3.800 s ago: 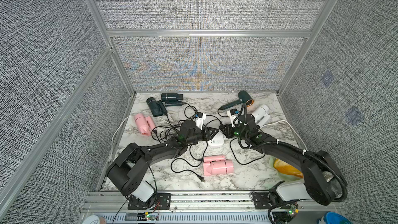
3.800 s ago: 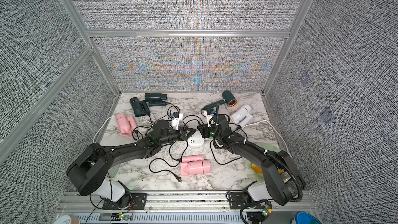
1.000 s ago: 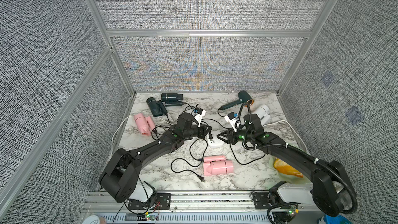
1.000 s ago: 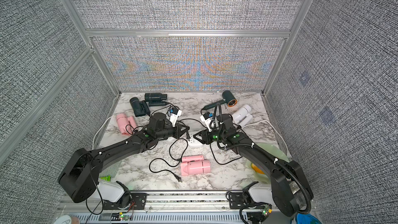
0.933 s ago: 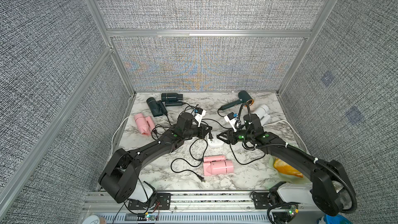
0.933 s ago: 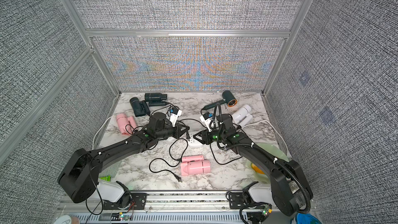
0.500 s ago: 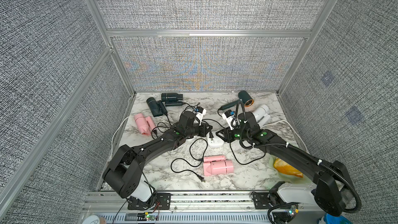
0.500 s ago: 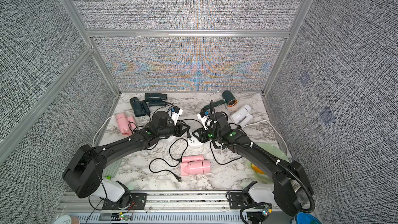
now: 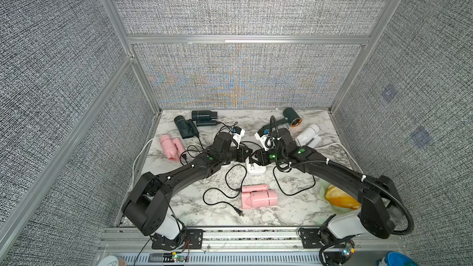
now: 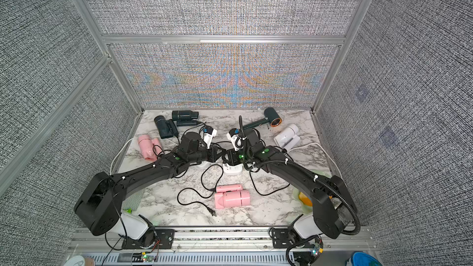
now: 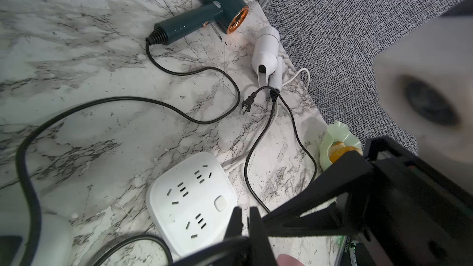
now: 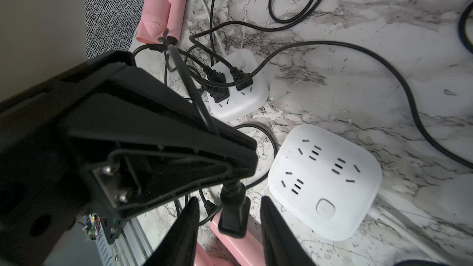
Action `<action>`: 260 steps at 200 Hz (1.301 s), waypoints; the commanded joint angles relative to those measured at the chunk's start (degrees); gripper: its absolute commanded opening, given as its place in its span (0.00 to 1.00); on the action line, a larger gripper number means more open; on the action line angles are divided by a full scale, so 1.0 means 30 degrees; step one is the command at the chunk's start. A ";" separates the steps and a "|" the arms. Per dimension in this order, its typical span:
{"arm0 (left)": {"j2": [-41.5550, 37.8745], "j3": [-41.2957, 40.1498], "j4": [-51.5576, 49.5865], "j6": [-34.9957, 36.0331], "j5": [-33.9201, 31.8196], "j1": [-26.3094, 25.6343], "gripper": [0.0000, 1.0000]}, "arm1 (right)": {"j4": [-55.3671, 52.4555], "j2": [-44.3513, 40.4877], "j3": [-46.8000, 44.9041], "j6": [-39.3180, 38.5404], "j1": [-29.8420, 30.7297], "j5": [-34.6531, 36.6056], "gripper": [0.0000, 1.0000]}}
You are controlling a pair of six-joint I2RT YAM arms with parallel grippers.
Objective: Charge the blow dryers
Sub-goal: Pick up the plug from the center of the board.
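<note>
I can see my left gripper pinching the cord above the dangling plug, so I will close my right gripper on the plug body (image 12: 234, 222) while my left gripper backs off to regrip.
Two dark blow dryers (image 9: 203, 115) (image 9: 184, 127) lie at the back left. A copper-ringed one (image 9: 290, 120) and a white one (image 9: 308, 135) lie at the back right. One pink dryer (image 9: 170, 147) is at the left, another (image 9: 258, 195) at the front. My left gripper (image 9: 246, 155) (image 11: 246, 222) is shut on the copper-ringed dryer's black cord, just above its plug (image 12: 234, 213). That plug hangs between the fingers of my open right gripper (image 12: 230, 226) (image 9: 254, 161), with a gap on each side. Both grippers hover over an empty white socket block (image 12: 325, 182) (image 9: 256, 170).
A second socket block (image 12: 238, 83) with three plugs in it sits under my left arm. Black cords loop across the marble table, with loose plugs at the front (image 9: 239, 212) and near the white dryer (image 11: 247, 103). A green dish (image 9: 337, 198) stands front right.
My right gripper has edged left up to the left gripper, and its jaws have opened a little around the hanging plug. The left gripper has kept its grip on the cord.
</note>
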 commanded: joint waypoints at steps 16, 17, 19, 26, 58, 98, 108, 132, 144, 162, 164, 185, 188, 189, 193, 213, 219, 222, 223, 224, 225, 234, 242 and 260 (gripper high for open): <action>-0.0058 0.0175 -0.0153 0.0687 -0.0201 -0.0243 0.03 | -0.0648 0.0691 0.0760 0.0324 0.0119 -0.0014 0.43; -0.0054 0.0186 -0.0168 0.0695 -0.0229 -0.0260 0.03 | -0.0660 0.0704 0.0780 0.0325 0.0116 -0.0005 0.42; -0.0065 0.0179 -0.0194 0.0701 -0.0228 -0.0250 0.03 | -0.0699 0.0743 0.0832 0.0325 0.0114 0.0024 0.42; -0.0104 0.0182 -0.0241 0.0757 -0.0302 -0.0291 0.03 | -0.0900 0.0880 0.0965 0.0296 0.0144 0.0142 0.42; -0.0242 0.0143 -0.0370 0.0864 -0.0425 -0.0372 0.03 | -0.1085 0.1301 0.1152 0.0266 0.0282 0.0444 0.38; -0.0237 0.0212 -0.0342 0.0792 -0.0260 -0.0423 0.05 | -0.0806 0.1614 0.1181 0.0325 0.0425 0.0620 0.27; -0.0263 0.0201 -0.0370 0.0728 -0.0255 -0.0423 0.05 | -0.0805 0.1682 0.1181 0.0311 0.0449 0.0747 0.25; -0.0398 0.0289 -0.0517 0.0418 -0.0387 -0.0414 0.09 | -0.0438 0.1603 0.0811 0.0410 0.0463 0.0883 0.17; -0.0406 0.0350 -0.0556 0.0186 -0.0381 -0.0342 0.12 | -0.0102 0.1414 0.0547 0.0391 0.0444 0.0940 0.14; -0.0423 0.0328 -0.0536 -0.0286 -0.0286 -0.0102 0.24 | 0.0263 0.1114 0.0148 0.0282 0.0436 0.0986 0.13; -0.0428 0.0332 -0.0520 -0.0350 -0.0242 -0.0064 0.25 | 0.0308 0.1080 0.0110 0.0278 0.0450 0.0975 0.13; -0.0371 0.0208 0.0189 -0.0994 0.0768 0.0327 0.44 | 0.0808 0.0665 -0.0400 0.0215 0.0455 0.0812 0.12; -0.0353 0.0220 0.0248 -0.1051 0.0842 0.0363 0.45 | 0.0893 0.0619 -0.0452 0.0209 0.0453 0.0798 0.12; -0.0362 0.0208 0.0252 -0.1068 0.0849 0.0366 0.46 | 0.0901 0.0610 -0.0456 0.0179 0.0459 0.0797 0.12; -0.0370 0.0223 0.0256 -0.1145 0.0884 0.0396 0.47 | 0.0969 0.0549 -0.0549 0.0177 0.0437 0.0818 0.12; -0.0418 0.0106 0.0551 -0.1637 0.1072 0.0677 0.48 | 0.1140 0.0295 -0.0843 0.0179 0.0457 0.0825 0.11; -0.0449 -0.0064 0.0850 -0.1867 0.1285 0.0834 0.48 | 0.1169 0.0256 -0.0910 0.0193 0.0436 0.0853 0.11; -0.0458 -0.0125 0.1019 -0.1984 0.1419 0.0892 0.48 | 0.1202 0.0235 -0.0944 0.0206 0.0436 0.0854 0.11; -0.0458 -0.0140 0.1092 -0.2003 0.1460 0.0908 0.48 | 0.1216 0.0212 -0.0966 0.0207 0.0436 0.0854 0.11; -0.0444 -0.0177 0.1143 -0.2042 0.1510 0.0946 0.48 | 0.1238 0.0216 -0.0976 0.0207 0.0450 0.0854 0.11; -0.0451 -0.0210 0.1198 -0.2076 0.1564 0.0965 0.48 | 0.1250 0.0217 -0.0996 0.0208 0.0443 0.0854 0.11; -0.0500 -0.0439 0.1623 -0.2391 0.1937 0.1181 0.49 | 0.1357 0.0144 -0.1095 0.0237 0.0461 0.0854 0.11; -0.0544 -0.0626 0.1871 -0.2592 0.2100 0.1343 0.51 | 0.1440 0.0075 -0.1214 0.0286 0.0459 0.0876 0.11; -0.0687 -0.0894 0.2101 -0.2736 0.2306 0.1583 0.53 | 0.1553 0.0006 -0.1312 0.0311 0.0445 0.0856 0.11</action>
